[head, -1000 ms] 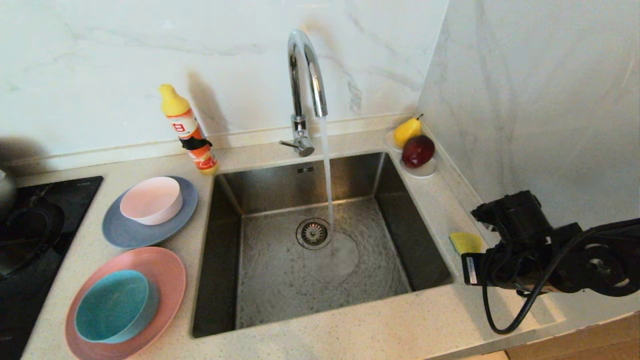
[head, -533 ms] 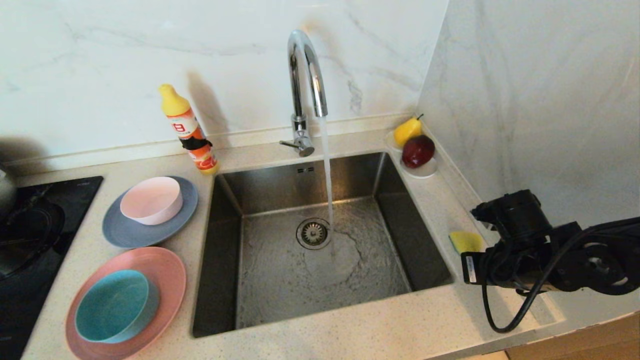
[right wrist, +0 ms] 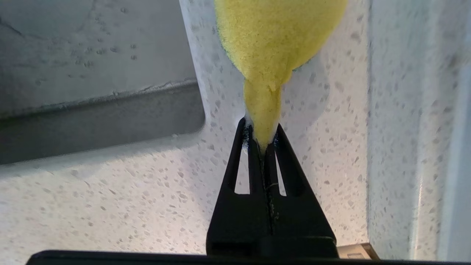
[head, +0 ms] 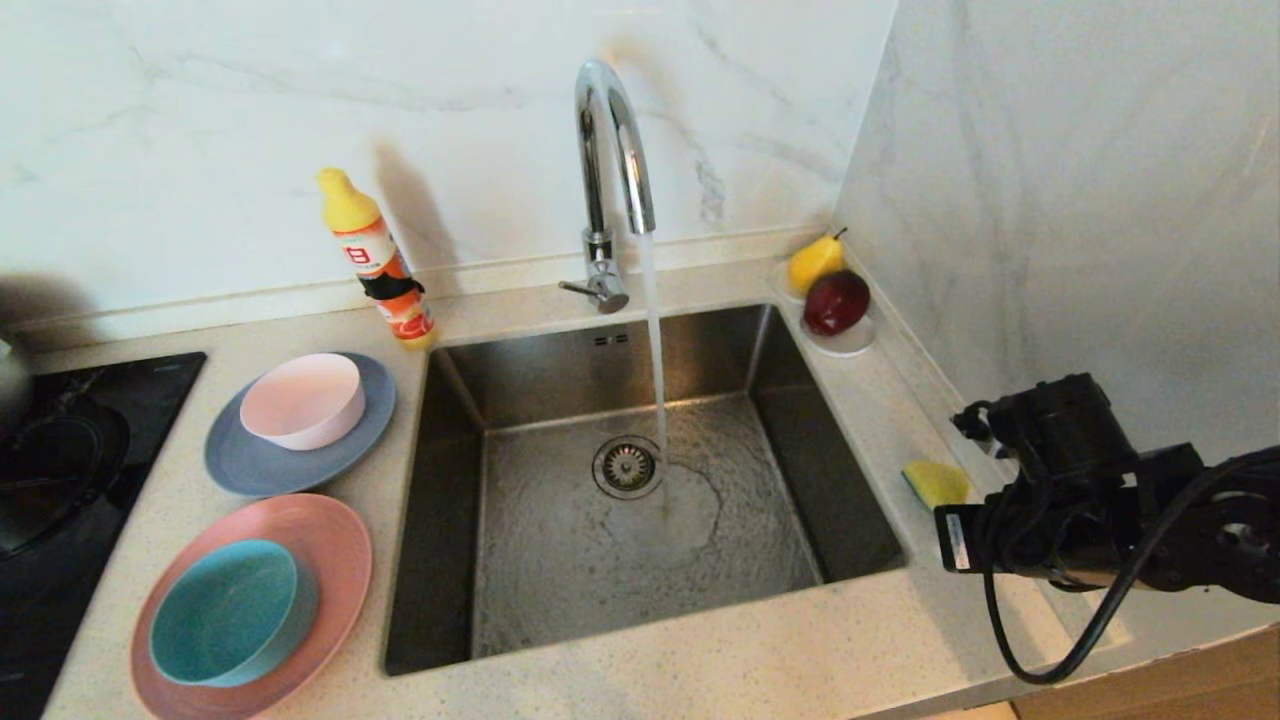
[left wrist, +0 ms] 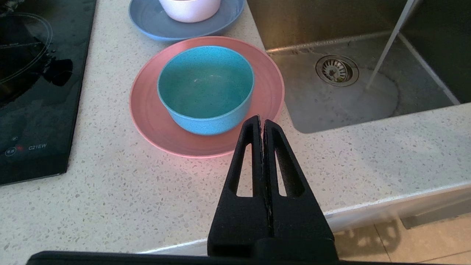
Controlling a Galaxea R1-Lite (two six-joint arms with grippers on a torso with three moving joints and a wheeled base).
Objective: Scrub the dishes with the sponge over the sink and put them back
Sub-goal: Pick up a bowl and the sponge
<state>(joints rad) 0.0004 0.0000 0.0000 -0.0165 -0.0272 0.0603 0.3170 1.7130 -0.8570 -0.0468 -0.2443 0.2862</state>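
Note:
My right gripper's fingers pinch only the near end of the yellow sponge. I will open them, reach farther forward and grip the sponge closer to its middle [right wrist: 268, 73].
The yellow sponge [right wrist: 279, 40] is pinched at its near end by my right gripper [right wrist: 262, 129], which is shut on it above the counter strip right of the sink [head: 440, 520]. In the head view the sponge [head: 937, 483] pokes out beside my right wrist [head: 1060, 440], which hides the fingers. Water runs from the tap [head: 610, 150]. Left of the sink, the teal bowl [head: 225, 612] sits on the pink plate [head: 330, 545], and the pale pink bowl [head: 303, 400] on the grey-blue plate [head: 250, 465]. My left gripper [left wrist: 261, 119] hangs shut and empty at the counter's front edge, near the pink plate [left wrist: 154, 125].
An orange detergent bottle [head: 378, 262] stands at the sink's back left corner. A white saucer [head: 840, 345] with a pear and a red fruit sits at the back right. A black hob [head: 60, 470] lies far left. The marble wall [head: 1080, 200] runs close along the right.
My right wrist has risen slightly with the sponge still pinched. The dishes have not moved and the water keeps running.

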